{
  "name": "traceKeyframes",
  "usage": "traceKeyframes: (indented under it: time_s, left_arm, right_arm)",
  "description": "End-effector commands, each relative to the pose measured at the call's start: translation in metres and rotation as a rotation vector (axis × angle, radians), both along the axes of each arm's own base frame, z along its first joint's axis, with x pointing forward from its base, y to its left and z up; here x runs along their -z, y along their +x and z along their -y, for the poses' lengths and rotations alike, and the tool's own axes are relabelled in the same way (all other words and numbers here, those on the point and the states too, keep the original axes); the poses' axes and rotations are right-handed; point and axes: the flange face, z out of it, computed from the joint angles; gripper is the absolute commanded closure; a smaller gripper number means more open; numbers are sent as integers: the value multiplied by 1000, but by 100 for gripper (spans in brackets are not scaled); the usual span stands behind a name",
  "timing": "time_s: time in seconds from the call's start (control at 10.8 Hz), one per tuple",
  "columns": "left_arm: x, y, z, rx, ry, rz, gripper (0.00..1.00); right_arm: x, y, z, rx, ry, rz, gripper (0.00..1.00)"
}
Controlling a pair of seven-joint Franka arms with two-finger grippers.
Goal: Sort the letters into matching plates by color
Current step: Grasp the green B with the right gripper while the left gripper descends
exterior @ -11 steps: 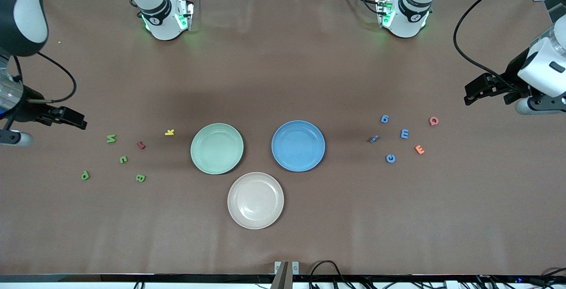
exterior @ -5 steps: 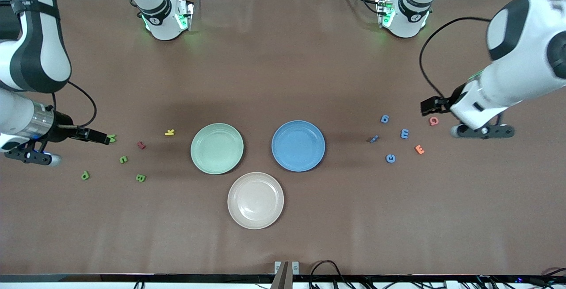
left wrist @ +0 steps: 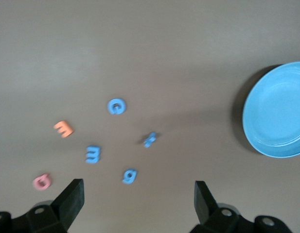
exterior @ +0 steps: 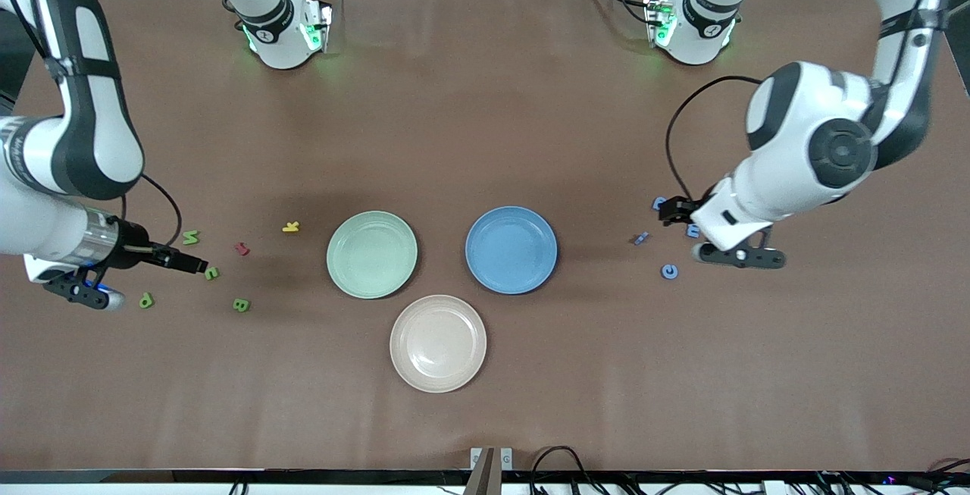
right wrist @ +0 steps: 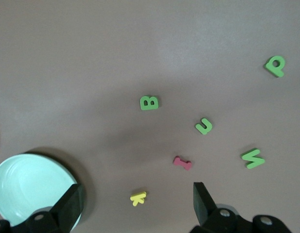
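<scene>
The robot's left gripper should close on the middle of the thin blue piece [exterior: 640, 239] [left wrist: 150, 140], the blue letter that lies closest to the blue plate.
The pale green plate [exterior: 371, 254] and the blue plate [exterior: 511, 249] sit side by side mid-table. Green letters M [exterior: 191, 236], U [exterior: 211, 273], P [exterior: 146, 299] and B [exterior: 241, 304] lie toward the right arm's end. My right gripper [exterior: 195, 264] hovers over them, open and empty; its wrist view shows B [right wrist: 150, 102], U [right wrist: 204, 126], M [right wrist: 253, 158] and P [right wrist: 275, 65]. My left gripper [exterior: 668, 212] is open and empty over the blue letters [exterior: 669, 271], which show in its wrist view as c [left wrist: 116, 106], a thin piece [left wrist: 150, 139], E [left wrist: 92, 154] and g [left wrist: 130, 175].
A beige-pink plate [exterior: 438, 343] lies nearer the front camera than the other two. A red letter [exterior: 242, 249] and a yellow K [exterior: 291, 227] lie by the green letters. An orange E [left wrist: 63, 128] and a pink G [left wrist: 42, 181] lie among the blue ones.
Both arms have swung in from the table's ends. The right gripper now hangs over the green letters, and the left gripper over the blue letters, hiding some. No letter has moved.
</scene>
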Motion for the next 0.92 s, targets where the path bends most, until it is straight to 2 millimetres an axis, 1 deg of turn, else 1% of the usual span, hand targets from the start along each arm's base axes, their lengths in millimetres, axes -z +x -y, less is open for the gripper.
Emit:
traceKeyframes:
  time_s: [0.0, 0.09, 0.18, 0.37, 0.46, 0.65, 0.74, 0.83]
  left_arm:
    - [37, -30, 19, 32, 23, 51, 0]
    - [48, -35, 21, 47, 33, 57, 0]
    - [60, -41, 18, 82, 72, 72, 0]
    - [83, -51, 26, 131, 88, 99, 0]
    - [100, -62, 30, 192, 115, 104, 0]
    - [128, -77, 36, 266, 120, 152, 0]
    - [144, -83, 36, 300, 129, 156, 0]
    - [153, -85, 37, 329, 135, 153, 0]
  right_arm:
    - [36, 20, -4, 89, -11, -7, 0]
    - [46, 25, -9, 103, -20, -3, 0]
    - [59, 30, -11, 112, -27, -10, 0]
    - [76, 45, -10, 129, -61, -7, 0]
    - [90, 50, -9, 135, -79, 6, 0]
    - [109, 56, -7, 150, -97, 50, 0]
    - [119, 57, -7, 155, -102, 60, 0]
    - [126, 58, -9, 160, -105, 69, 0]
